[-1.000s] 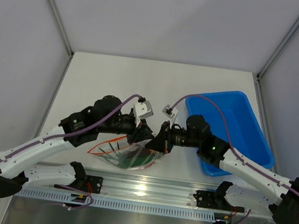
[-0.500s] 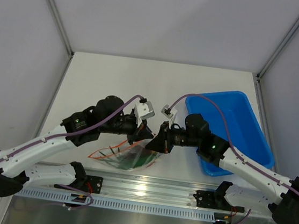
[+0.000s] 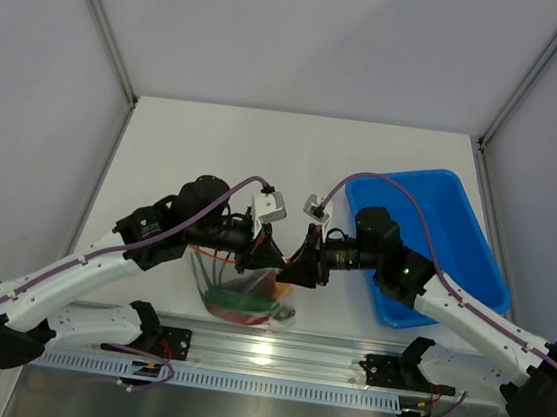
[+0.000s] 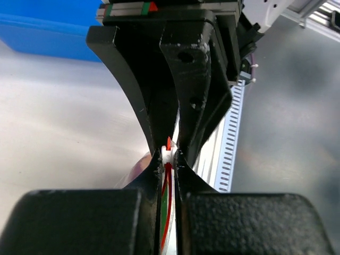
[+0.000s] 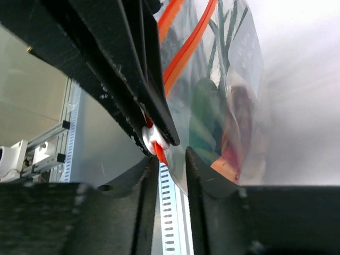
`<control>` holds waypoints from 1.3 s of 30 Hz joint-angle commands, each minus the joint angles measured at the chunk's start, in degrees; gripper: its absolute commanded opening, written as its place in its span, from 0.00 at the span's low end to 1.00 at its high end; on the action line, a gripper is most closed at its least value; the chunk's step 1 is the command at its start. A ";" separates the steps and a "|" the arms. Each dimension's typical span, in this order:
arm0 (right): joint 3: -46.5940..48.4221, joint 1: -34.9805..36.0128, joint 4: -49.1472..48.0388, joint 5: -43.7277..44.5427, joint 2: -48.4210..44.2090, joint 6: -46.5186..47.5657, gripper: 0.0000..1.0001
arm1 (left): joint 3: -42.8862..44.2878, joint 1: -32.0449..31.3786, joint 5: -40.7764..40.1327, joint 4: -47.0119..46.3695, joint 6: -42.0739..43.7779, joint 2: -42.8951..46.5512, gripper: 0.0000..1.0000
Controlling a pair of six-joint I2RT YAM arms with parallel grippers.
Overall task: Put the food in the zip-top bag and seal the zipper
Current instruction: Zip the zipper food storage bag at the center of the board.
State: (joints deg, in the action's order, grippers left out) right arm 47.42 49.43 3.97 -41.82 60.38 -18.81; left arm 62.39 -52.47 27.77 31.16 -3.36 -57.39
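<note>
The robot's right gripper is open around the bag's film below the orange zipper end [image 5: 161, 153], so it should close and pinch that film close to the slider before the left gripper pulls.
The clear zip-top bag [image 3: 241, 290] hangs off the table between my two grippers. The food is inside it: green onion stalks [image 5: 220, 32], the dark green cucumber [image 5: 204, 106] and the dark red sausage [image 5: 241, 114] show through the film. The chili is not clear. My left gripper [image 3: 265, 257] is shut on the white slider [image 4: 168, 154] of the orange-red zipper [image 4: 168, 212]. My right gripper [image 3: 292, 267] faces it tip to tip and is open around the bag's corner [image 5: 178, 164] just past the slider [image 5: 150, 137].
The blue tray [image 3: 466, 240] stands at the right, under my right forearm. The metal rail [image 3: 272, 354] with the arm bases runs along the near edge, right below the hanging bag.
The bag lay slanted on the table with its mouth stretched left; now it hangs upright. My left gripper has hardly moved; it was already beside the right gripper.
</note>
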 commanded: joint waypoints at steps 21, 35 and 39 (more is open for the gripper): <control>-3.56 -0.56 -14.51 -10.03 2.46 -2.55 0.32 | 2.65 2.46 6.60 -1.89 -2.89 0.34 0.01; -4.26 0.76 -20.49 -10.04 6.94 -5.01 0.00 | 2.03 4.39 6.95 -2.86 -4.29 1.84 0.01; -5.32 0.67 -19.36 -4.17 4.84 -5.28 0.00 | 1.86 5.36 6.25 -1.71 -3.85 1.66 0.00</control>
State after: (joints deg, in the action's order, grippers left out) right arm 42.89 49.76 -13.23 -50.28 66.83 -23.57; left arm 62.39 -48.05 33.19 32.53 -6.59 -56.97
